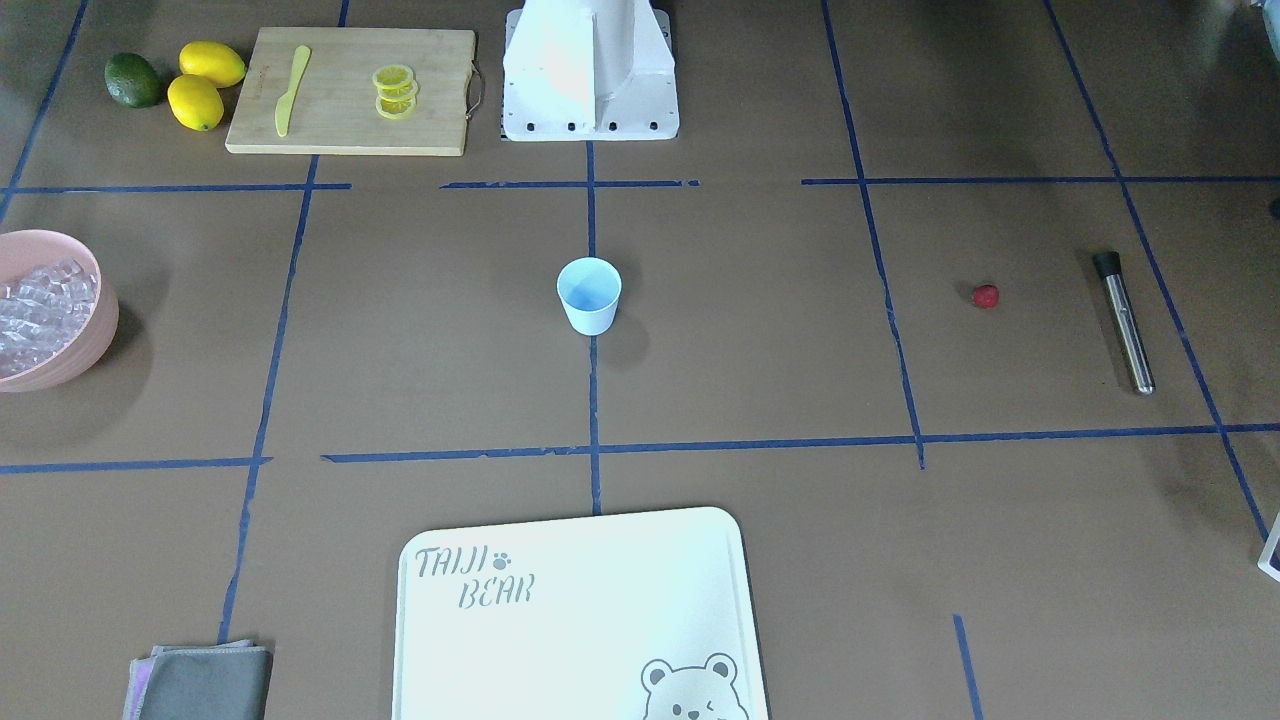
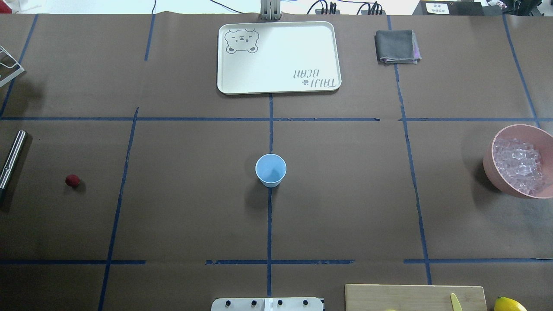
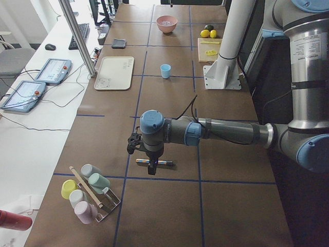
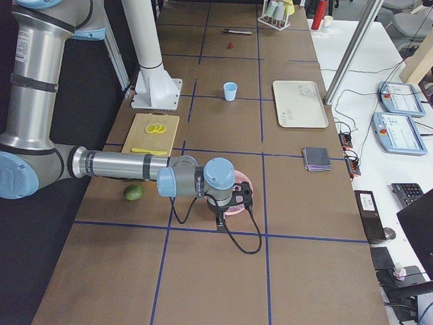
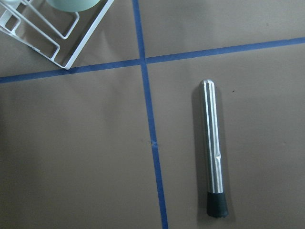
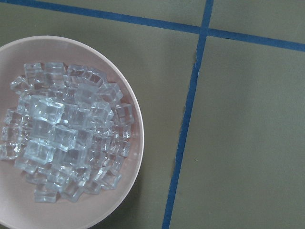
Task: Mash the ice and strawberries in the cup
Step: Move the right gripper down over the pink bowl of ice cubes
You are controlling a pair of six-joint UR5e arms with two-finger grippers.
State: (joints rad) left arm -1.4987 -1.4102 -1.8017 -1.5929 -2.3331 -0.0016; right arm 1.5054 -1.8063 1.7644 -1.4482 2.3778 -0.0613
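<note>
An ice cube [image 1: 60,296] [image 6: 38,151] on top of the heap in the pink bowl, slightly toward the light blue cup, should be gripped next by my right gripper.
The light blue cup [image 1: 589,294] [image 2: 271,170] stands upright in the middle of the table, and nothing shows in its bluish inside. A small red strawberry [image 1: 985,295] [image 2: 72,180] lies alone on the table on my left side. Ice [image 6: 66,138] [image 2: 518,166] fills a pink bowl [image 2: 490,160] on my right side. My left gripper [image 3: 150,171] hangs over a steel muddler [image 5: 213,148] [image 1: 1123,320]. Over the bowl of ice hovers my right gripper [image 4: 220,223]. Neither wrist view shows fingers, so I cannot tell either gripper's state.
A wooden board [image 1: 350,90] holds lemon slices [image 1: 394,91] and a yellow knife [image 1: 291,90], with two lemons [image 1: 205,82] and an avocado [image 1: 132,80] beside it. A white tray [image 2: 278,56], a grey cloth [image 2: 396,46] and a cup rack [image 3: 90,193] stand around the edges.
</note>
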